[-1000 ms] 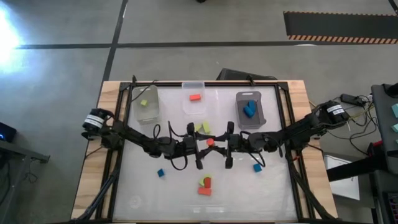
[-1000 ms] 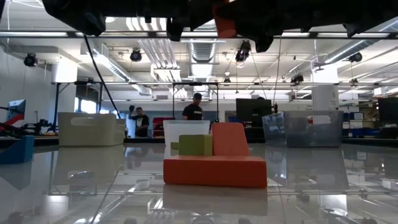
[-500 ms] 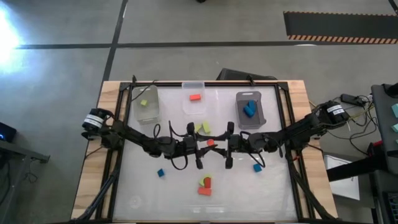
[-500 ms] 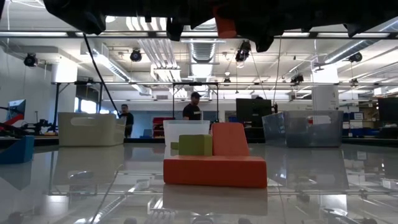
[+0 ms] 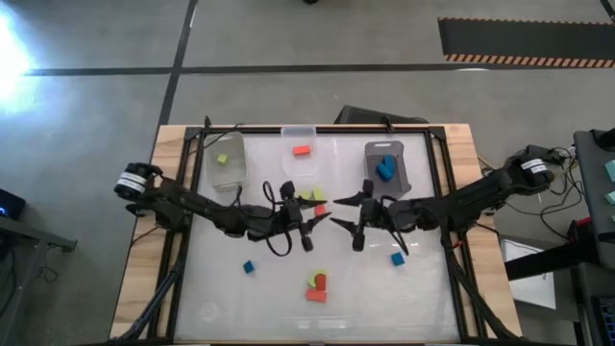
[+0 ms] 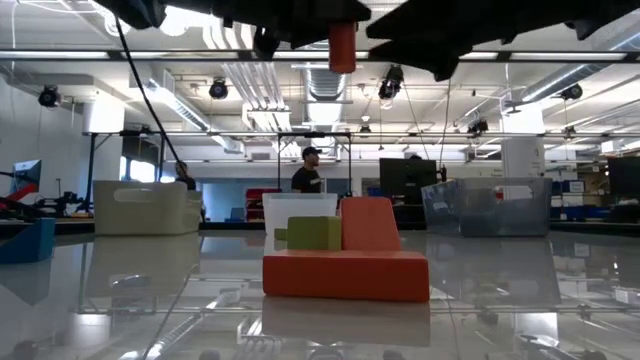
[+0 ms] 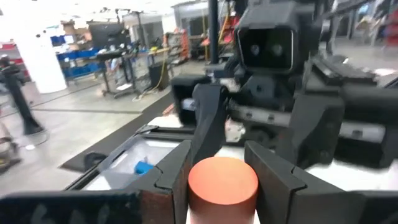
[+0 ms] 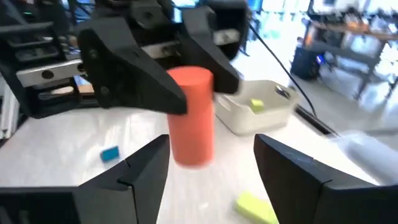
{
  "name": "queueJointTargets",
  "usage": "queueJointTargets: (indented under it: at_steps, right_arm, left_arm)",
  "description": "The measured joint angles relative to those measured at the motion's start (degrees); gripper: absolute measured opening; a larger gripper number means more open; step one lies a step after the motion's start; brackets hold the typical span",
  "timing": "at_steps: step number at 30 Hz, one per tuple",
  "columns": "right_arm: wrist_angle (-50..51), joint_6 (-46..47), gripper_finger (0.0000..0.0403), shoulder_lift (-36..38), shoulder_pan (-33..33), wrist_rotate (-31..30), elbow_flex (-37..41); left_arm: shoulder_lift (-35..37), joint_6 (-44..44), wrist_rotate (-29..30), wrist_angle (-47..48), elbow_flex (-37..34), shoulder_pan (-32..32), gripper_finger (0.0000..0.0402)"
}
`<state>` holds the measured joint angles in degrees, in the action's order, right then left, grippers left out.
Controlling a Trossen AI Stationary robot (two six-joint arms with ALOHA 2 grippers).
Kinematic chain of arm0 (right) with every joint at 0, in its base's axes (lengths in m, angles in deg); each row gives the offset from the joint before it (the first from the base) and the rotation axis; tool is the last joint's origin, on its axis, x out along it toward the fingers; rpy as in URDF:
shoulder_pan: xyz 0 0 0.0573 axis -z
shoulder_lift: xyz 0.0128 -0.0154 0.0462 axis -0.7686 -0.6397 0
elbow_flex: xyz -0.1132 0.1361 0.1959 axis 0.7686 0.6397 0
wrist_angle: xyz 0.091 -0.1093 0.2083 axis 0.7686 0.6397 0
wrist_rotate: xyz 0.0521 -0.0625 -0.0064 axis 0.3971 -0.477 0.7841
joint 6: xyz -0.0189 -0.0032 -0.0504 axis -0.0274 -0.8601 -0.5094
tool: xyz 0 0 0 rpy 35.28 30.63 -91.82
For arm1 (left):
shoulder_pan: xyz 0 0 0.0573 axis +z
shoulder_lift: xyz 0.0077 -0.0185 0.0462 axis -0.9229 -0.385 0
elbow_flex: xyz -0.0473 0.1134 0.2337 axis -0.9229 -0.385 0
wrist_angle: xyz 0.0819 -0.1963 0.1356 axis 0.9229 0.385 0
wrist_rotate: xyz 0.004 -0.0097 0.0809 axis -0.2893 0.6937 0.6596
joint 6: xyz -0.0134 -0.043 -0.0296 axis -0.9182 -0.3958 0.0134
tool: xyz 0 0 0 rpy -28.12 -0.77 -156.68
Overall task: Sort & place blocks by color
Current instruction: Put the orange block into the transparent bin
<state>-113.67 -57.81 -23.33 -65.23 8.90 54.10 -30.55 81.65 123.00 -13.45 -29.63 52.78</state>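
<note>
The robot's left gripper needs to release the orange-red cylinder in the clear bin, on the near side of the orange-red block (image 5: 295, 162).
An orange-red cylinder block (image 5: 320, 210) hangs in the air over the table's middle, shut in my left gripper (image 5: 314, 213); it also shows in the low view (image 6: 342, 45). My right gripper (image 5: 336, 212) faces it from the right, open, with its fingers apart on either side of the block (image 8: 191, 115) and not touching it. On the table rest lime green blocks (image 5: 312, 197), two blue blocks (image 5: 248, 267) (image 5: 397, 259), and an orange-red and green cluster (image 5: 315, 286) lying flat (image 6: 345, 262). My left gripper pinches the orange-red cylinder (image 7: 222, 183) by its round side between its two fingers (image 7: 177, 171), which come level from the table's left. The cylinder stands upright, lifted clear high above the table, its lower end (image 6: 342, 62) hanging below the fingers.
Three bins stand along the far edge: a cream one (image 5: 227, 173) with a green block, a clear one (image 5: 298, 135) with an orange-red block, a grey one (image 5: 402, 183) with blue blocks. People move in the room beyond (image 6: 310, 170).
Both grippers were together at the orange-red block over the table's middle. The right gripper has let go and drawn back a little toward the table's right. The left gripper has closed on the block and taken it over, and it still hangs as an upright cylinder.
</note>
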Motion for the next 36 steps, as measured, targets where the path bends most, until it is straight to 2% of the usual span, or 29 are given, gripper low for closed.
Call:
queueJointTargets:
  at_steps: [6, 12, 15, 18, 22, 24, 29, 36]
  right_arm:
    - [15.61, 7.39, 0.0228, 7.39, -0.05, -3.21, -0.01]
    - [26.24, 13.90, 0.0222, 12.18, -0.11, -3.29, -0.01]
    - [28.42, 15.17, 0.0219, 12.83, -0.11, -3.29, 0.10]
    - [28.74, 15.17, 0.0219, 12.24, -0.11, -3.27, 0.13]
    - [28.60, 15.17, 0.0219, 10.85, -0.11, -3.27, 0.15]
    - [28.53, 15.17, 0.0219, 10.20, -0.11, -3.25, 0.15]
    - [28.37, 15.19, 0.0219, 8.71, -0.11, -4.12, 0.19]
    - [27.93, 15.10, 0.0219, 7.08, -0.07, -4.34, 0.21]
  left_arm:
    - [5.69, -1.52, 2.83, 11.48, 0.46, 3.26, 0.0112]
    - [9.53, -7.84, 2.90, 28.81, 3.34, 11.93, 0.0112]
    - [9.36, -10.17, 0.30, 39.53, 6.78, 17.55, 0.0112]
    - [7.91, -10.47, -5.04, 44.74, 9.29, 23.41, 0.0112]
    - [5.57, -10.66, -14.50, 45.89, 10.64, 31.11, 0.0112]
    - [4.37, -12.11, -17.29, 45.60, 11.05, 34.51, 0.0112]
    - [1.48, -16.75, -20.22, 45.48, 11.04, 39.96, 0.0112]
    - [-3.66, -17.98, -20.55, 41.56, 10.99, 40.95, 0.0112]
